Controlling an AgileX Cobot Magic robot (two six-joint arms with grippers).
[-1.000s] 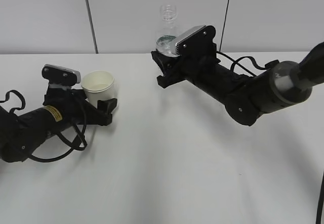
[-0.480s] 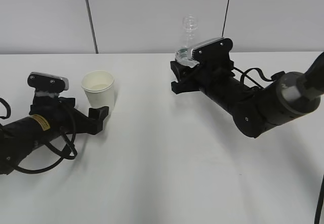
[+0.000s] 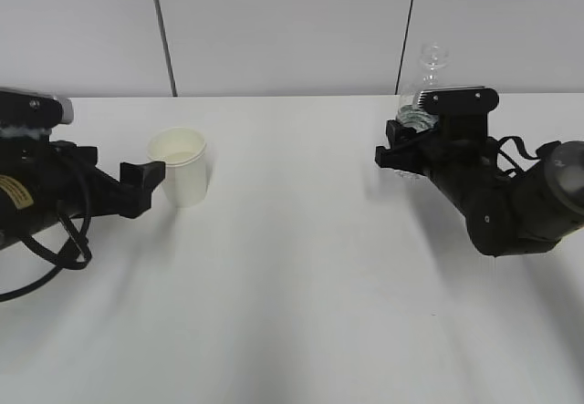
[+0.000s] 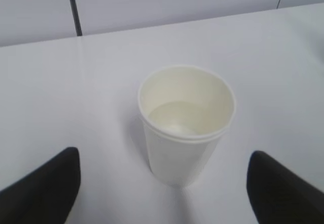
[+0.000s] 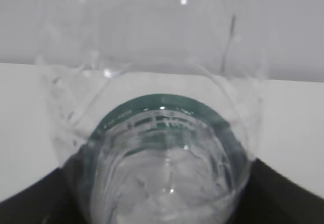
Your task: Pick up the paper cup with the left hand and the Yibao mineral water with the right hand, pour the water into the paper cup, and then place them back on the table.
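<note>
The robot's right gripper will put the Yibao mineral water down on the white table (image 3: 423,183) near the table's far edge, past the wall seam.
The paper cup (image 3: 185,167) stands upright on the white table (image 3: 292,313), left of the middle. In the left wrist view the cup (image 4: 185,128) sits ahead of my left gripper (image 4: 166,191), and a little clear liquid shows in its bottom. My left gripper (image 3: 148,183) is open and empty, just left of the cup and apart from it. My right gripper (image 3: 408,149) is shut on the Yibao mineral water bottle (image 3: 426,89), upright and uncapped at the back right. The bottle (image 5: 162,148) with its green label fills the right wrist view between the dark jaws.
A pale wall with dark vertical seams (image 3: 162,30) runs behind the table's far edge. Black cables (image 3: 55,258) loop beside the left arm. Bare tabletop lies between the cup and the bottle and across the front.
My left gripper has let go of the cup and drawn back to the left; the cup stays standing. My right arm has carried the bottle right and down.
</note>
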